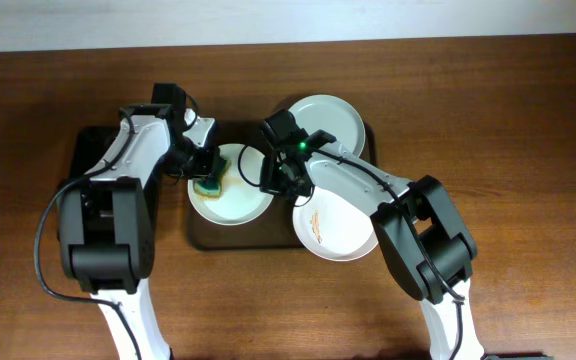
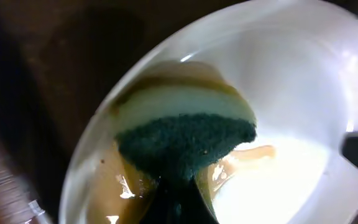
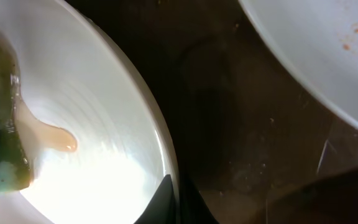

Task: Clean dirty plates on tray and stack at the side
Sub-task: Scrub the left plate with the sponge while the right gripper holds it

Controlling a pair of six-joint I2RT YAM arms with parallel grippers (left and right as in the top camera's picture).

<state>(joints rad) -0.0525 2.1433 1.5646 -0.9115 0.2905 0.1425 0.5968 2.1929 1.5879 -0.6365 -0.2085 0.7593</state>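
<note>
Next, my right gripper releases the brown-smeared plate on the bare table just off the tray's side (image 1: 449, 164) by the back plate.
Three white plates lie on the brown tray (image 1: 268, 232). The left plate (image 1: 238, 200) has a brown smear. My left gripper (image 1: 206, 172) is shut on a green and yellow sponge (image 1: 209, 185) pressed onto this plate; the sponge (image 2: 185, 134) is in the middle of the left wrist view, with the plate around it. My right gripper (image 1: 273, 172) is shut on the left plate's right rim (image 3: 166, 162). A second plate (image 1: 328, 120) sits at the tray's back right. A third plate (image 1: 336, 228) with orange smears sits at the front right, overhanging the tray.
A narrow black tray (image 1: 93, 150) lies under my left arm at the left. Brown wooden table (image 1: 528, 120) surrounds the trays.
</note>
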